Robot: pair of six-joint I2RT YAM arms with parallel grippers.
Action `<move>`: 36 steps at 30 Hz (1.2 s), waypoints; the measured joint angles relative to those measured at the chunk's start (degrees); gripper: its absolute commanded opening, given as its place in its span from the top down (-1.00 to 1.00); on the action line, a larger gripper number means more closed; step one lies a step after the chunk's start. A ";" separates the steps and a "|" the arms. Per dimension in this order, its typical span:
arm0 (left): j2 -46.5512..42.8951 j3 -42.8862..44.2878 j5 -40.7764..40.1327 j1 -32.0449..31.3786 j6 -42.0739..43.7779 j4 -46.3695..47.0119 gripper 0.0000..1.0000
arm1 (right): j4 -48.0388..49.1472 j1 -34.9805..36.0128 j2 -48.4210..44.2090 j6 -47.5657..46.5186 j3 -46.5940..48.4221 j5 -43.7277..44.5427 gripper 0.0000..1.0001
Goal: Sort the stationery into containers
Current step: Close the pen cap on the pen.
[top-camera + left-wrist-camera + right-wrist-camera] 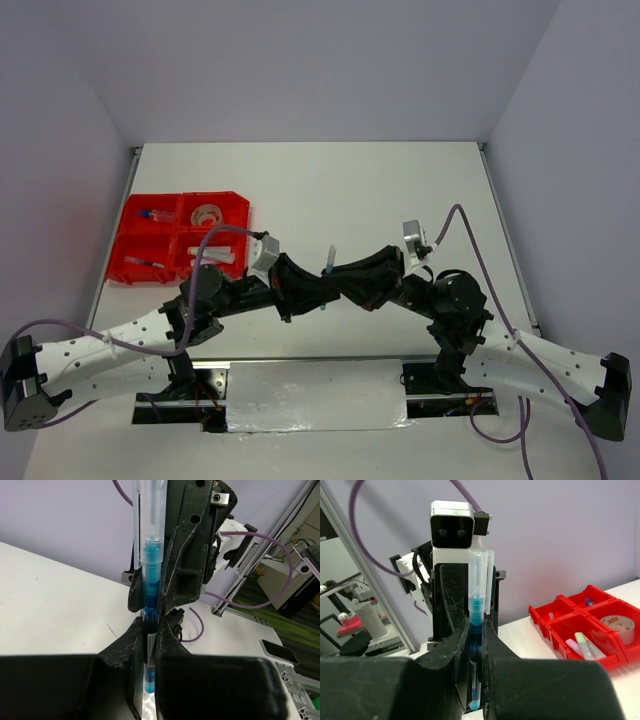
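Note:
Next, I open my right gripper, which holds the pen's body below the cap and crowds my left gripper, then raise it and take the clear cap (478, 575).
A thin blue pen (328, 268) with a clear cap stands upright above the table's middle, between both grippers. My left gripper (320, 291) is shut on the pen's dark lower barrel (149, 645). My right gripper (341, 279) faces it from the other side and is also shut on the pen (479, 611). The red tray (240, 205) sits at the far left. It holds a tape roll (208, 214), blue pens (155, 214) and pastel markers (215, 252). The tray (555, 625), tape roll (617, 624) and markers (583, 645) also show in the right wrist view.
Purple cables (470, 225) loop from both arms over the table. Grey walls enclose the table on three sides. A shiny metal plate (315, 395) lies between the arm bases at the near edge.

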 measured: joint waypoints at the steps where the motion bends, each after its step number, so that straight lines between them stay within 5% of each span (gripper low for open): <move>1: -0.04 0.02 0.17 -0.04 -0.04 0.04 1.00 | 0.11 -0.02 0.00 0.02 0.00 0.07 1.00; 3: -0.11 0.11 0.24 -0.04 -0.07 -0.09 1.00 | 0.15 0.04 -0.04 0.24 0.00 -0.02 0.87; 7: -0.74 0.11 0.37 -0.07 0.17 -0.83 1.00 | 0.11 0.11 -0.07 0.52 -0.02 -0.46 0.13; 10: -1.99 0.11 0.28 -0.04 0.85 -1.14 1.00 | -0.44 0.13 -0.70 0.15 0.00 -0.44 -0.64; 13: -3.48 0.11 0.33 -0.04 1.25 -1.11 1.00 | -2.01 0.35 -1.64 -0.52 0.15 -0.17 -0.95; 23: -1.64 0.11 5.20 -0.04 1.29 -0.52 1.00 | -13.00 0.35 -1.86 -4.55 11.56 1.77 -0.98; 36: -0.48 0.11 9.44 -0.09 1.44 -0.31 1.00 | -20.35 0.35 2.93 -7.26 18.25 2.54 -0.41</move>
